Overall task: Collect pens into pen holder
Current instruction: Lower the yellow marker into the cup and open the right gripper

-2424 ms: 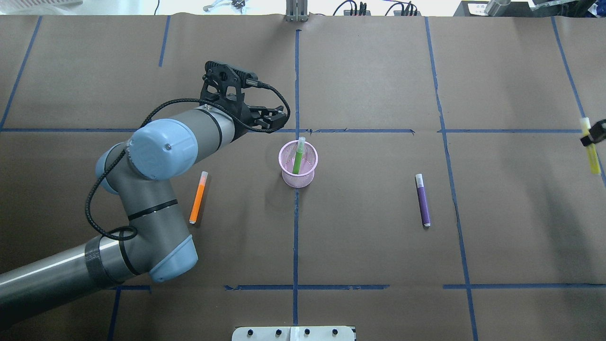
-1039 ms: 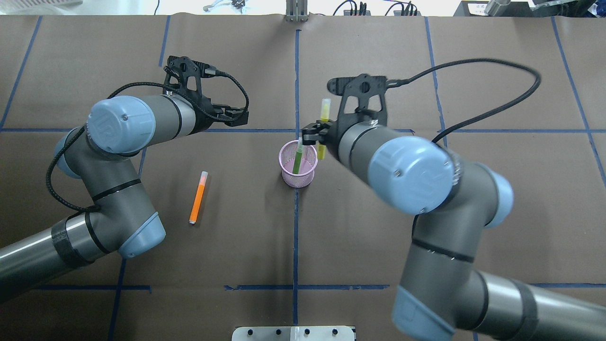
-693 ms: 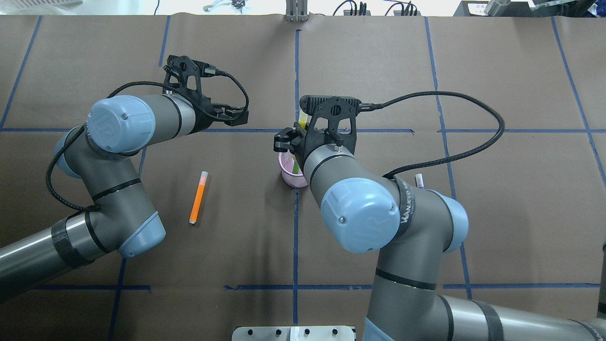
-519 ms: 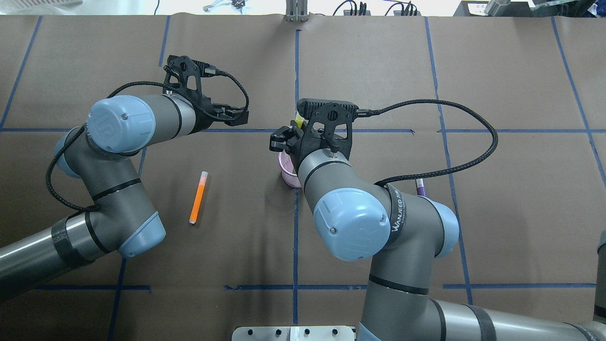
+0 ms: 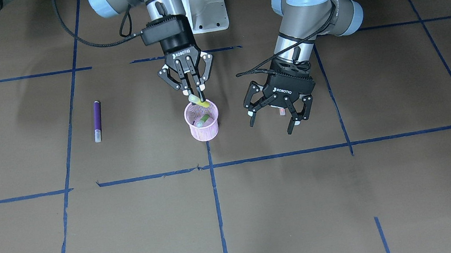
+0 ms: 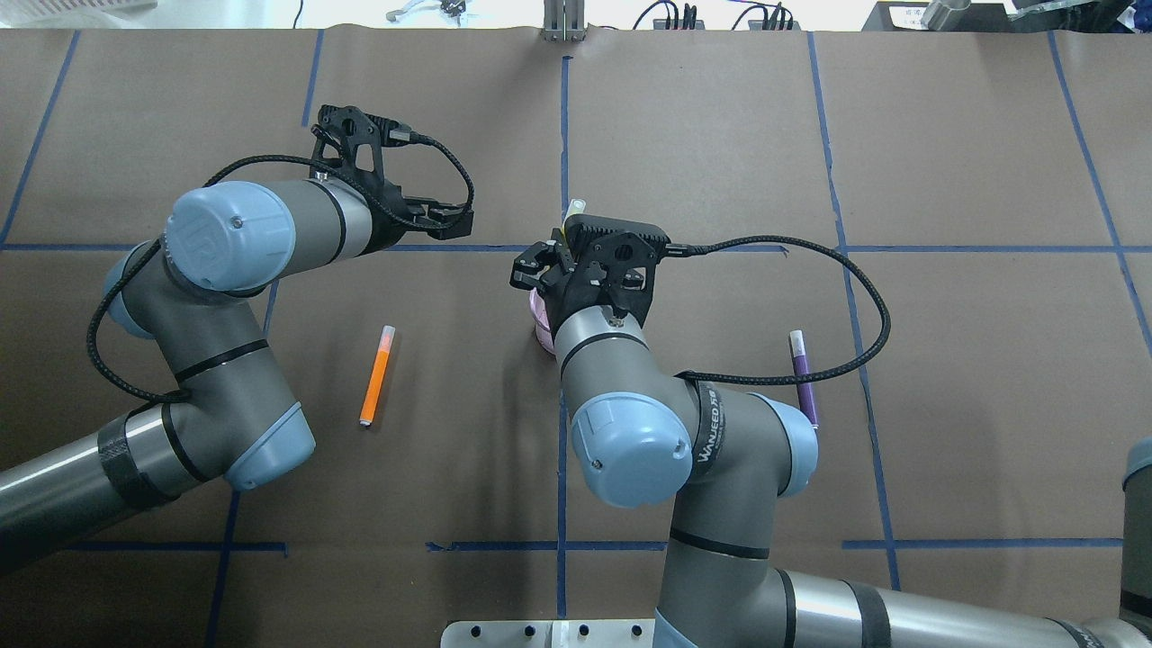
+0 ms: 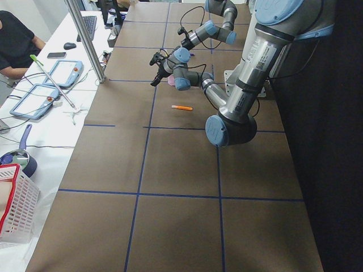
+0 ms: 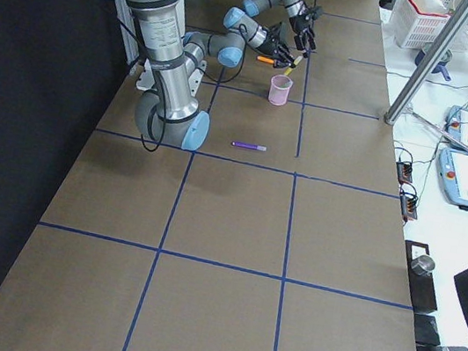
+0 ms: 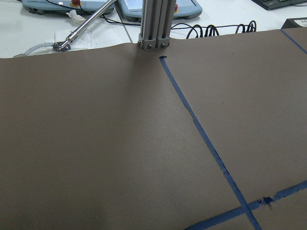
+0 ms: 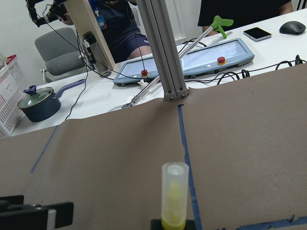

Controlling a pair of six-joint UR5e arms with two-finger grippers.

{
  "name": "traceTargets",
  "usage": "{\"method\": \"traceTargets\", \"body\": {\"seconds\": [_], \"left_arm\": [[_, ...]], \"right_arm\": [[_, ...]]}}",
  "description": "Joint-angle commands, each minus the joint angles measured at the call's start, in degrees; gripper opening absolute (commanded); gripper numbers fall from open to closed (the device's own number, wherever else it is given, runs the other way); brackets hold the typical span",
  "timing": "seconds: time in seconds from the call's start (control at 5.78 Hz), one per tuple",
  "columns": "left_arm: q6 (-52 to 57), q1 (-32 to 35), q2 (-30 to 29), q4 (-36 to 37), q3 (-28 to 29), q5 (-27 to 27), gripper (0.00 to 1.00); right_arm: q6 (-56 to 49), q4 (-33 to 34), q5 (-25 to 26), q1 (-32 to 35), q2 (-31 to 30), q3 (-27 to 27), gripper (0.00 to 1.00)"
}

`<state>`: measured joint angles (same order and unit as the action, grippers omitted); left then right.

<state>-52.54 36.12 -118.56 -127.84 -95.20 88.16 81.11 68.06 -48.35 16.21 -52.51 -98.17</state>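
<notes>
Next, I will lower my left gripper to the barrel point(image 5: 282, 111) of the orange pen and close it there.
The pink mesh pen holder point(image 5: 203, 130) stands at the table's middle; only a sliver of it point(image 6: 541, 322) shows in the overhead view. A green pen point(image 5: 203, 119) leans inside it. My right gripper point(image 5: 194, 94) is shut on a yellow pen point(image 5: 200, 101), tilted, just above the holder's rim; its pale cap shows in the right wrist view point(image 10: 174, 191). The orange pen point(image 6: 376, 375) lies left of the holder, the purple pen point(image 6: 803, 378) right of it. My left gripper point(image 5: 277, 118) hangs open and empty above the table, left of the holder.
Blue tape lines cross the brown table cover. A metal post point(image 6: 562, 22) stands at the far edge, the base plate point(image 6: 558, 633) at the near edge. My right arm's elbow point(image 6: 630, 450) hangs over the table's near middle. The operators' desk lies beyond the far edge.
My right arm swung in from the right with the yellow pen and brought it over the holder. My left arm drew back to the left, then stayed still.
</notes>
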Motion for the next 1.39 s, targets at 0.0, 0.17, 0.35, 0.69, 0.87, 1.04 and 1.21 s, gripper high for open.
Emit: {"method": "traceTargets", "body": {"seconds": [0.0,0.17,0.35,0.69,0.87,1.04,1.21], "left_arm": [[0.0,0.0,0.0,0.0,-0.1,0.0,0.99],[0.0,0.0,0.0,0.0,-0.1,0.0,0.99],[-0.1,0.0,0.0,0.0,-0.2,0.0,0.99],[-0.1,0.1,0.0,0.0,-0.1,0.0,0.99],[-0.1,0.2,0.0,0.0,0.0,0.1,0.99],[-0.4,1.0,0.0,1.3,0.0,3.1,0.99],[-0.4,4.4,0.0,8.3,-0.3,11.2,0.99]], "right_arm": [[1.3,-0.3,2.8,-1.9,-0.6,0.3,0.04],[1.3,-0.2,3.2,-2.0,-0.8,0.1,0.36],[1.4,-0.1,3.1,-2.0,-0.8,-0.1,0.69],[5.2,0.0,2.7,-1.6,-1.1,-1.9,0.81],[5.4,0.0,1.1,-0.9,-3.4,-5.2,0.80],[5.5,0.0,-4.9,1.5,-6.9,-8.5,0.80],[5.4,0.0,-12.5,5.1,-9.7,-9.7,0.78]]}}
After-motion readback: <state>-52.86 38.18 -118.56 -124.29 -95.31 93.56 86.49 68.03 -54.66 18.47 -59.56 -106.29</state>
